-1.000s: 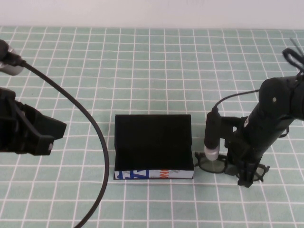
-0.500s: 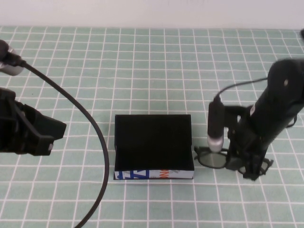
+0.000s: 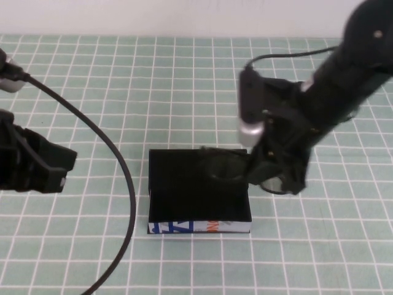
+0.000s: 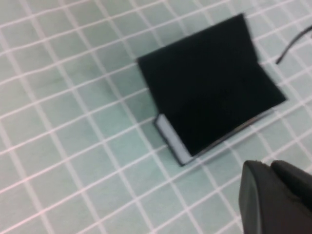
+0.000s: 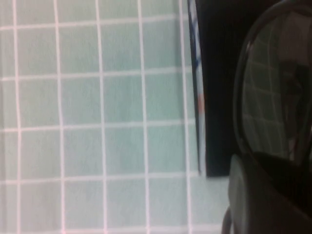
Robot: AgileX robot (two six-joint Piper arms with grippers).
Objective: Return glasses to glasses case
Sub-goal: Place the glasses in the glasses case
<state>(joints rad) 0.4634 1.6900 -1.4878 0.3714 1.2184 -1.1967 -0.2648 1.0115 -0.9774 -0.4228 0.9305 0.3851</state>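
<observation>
I need to let go of the glasses with my right gripper in the glasses case's black inside (image 3: pixel 201 208) (image 5: pixel 225 82), just behind the white printed front. The glasses are now over the case's edge.
The glasses case (image 3: pixel 184 184) lies open at the table's middle, black inside, its white printed front (image 3: pixel 199 226) facing me. My right gripper (image 3: pixel 279 177) is shut on the black-framed glasses (image 3: pixel 225 169) and holds them in the air over the case's right edge, one lens above the black inside. In the right wrist view a lens (image 5: pixel 275 92) shows large beside the case (image 5: pixel 217 97), above a dark finger (image 5: pixel 258 200). My left gripper (image 3: pixel 37 167) is at the far left, apart from the case; its tip (image 4: pixel 269 168) looks shut and empty. The case also shows in the left wrist view (image 4: pixel 209 92).
A thick black cable (image 3: pixel 126 184) loops from the left arm down past the case's left side. A silver-tipped camera barrel (image 3: pixel 249 110) juts from the right arm. The table is a green cloth with a white grid (image 3: pixel 184 80).
My right gripper has lifted the glasses off the table right of the case and carried them up and left, over the case's right edge. The left arm has barely moved.
</observation>
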